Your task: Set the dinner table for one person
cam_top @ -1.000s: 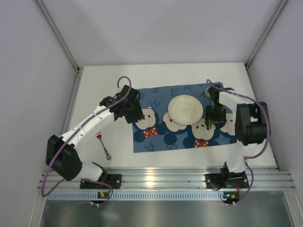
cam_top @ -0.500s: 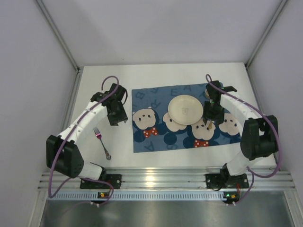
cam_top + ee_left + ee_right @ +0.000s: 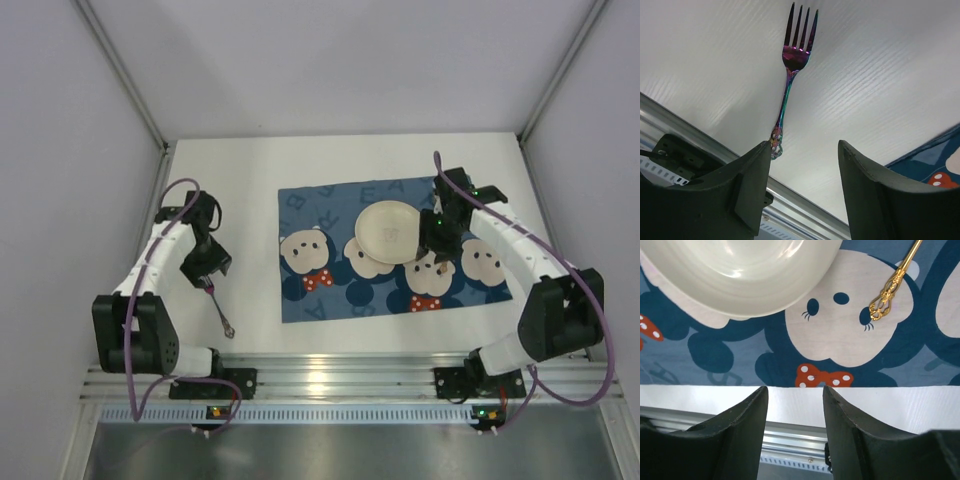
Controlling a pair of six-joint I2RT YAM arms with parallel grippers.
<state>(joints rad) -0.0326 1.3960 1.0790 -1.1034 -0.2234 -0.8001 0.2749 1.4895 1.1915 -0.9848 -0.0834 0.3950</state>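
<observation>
My left gripper is to go to the purple fork next and close on the thin upper part of its handle [image 3: 213, 298] [image 3: 787, 89], just below the fork's tines.
The dinner table [image 3: 240, 180] is a white tabletop with a blue mouse-print mat [image 3: 330, 300] on it. A cream plate [image 3: 392, 232] sits on the mat, and it fills the top of the right wrist view [image 3: 740, 270]. A gold utensil [image 3: 440, 266] lies on the mat just right of the plate; only its ornate handle [image 3: 888, 292] shows in the right wrist view. An iridescent purple fork [image 3: 789, 75] lies on bare table left of the mat [image 3: 218, 305]. My left gripper [image 3: 206, 266] hangs open over the fork's tine end, nothing between its jaws [image 3: 802, 145]. My right gripper [image 3: 437, 236] is open and empty [image 3: 793, 388] above the mat.
A ribbed aluminium rail [image 3: 350, 378] runs along the near edge behind both arm bases. Grey walls close in the table on the left, the right and the far side. Purple cables loop off both arms.
My left arm has swung left from the mat's left edge to over the fork, and its jaws have widened. My right gripper has shifted slightly left toward the plate, its jaws a little narrower.
</observation>
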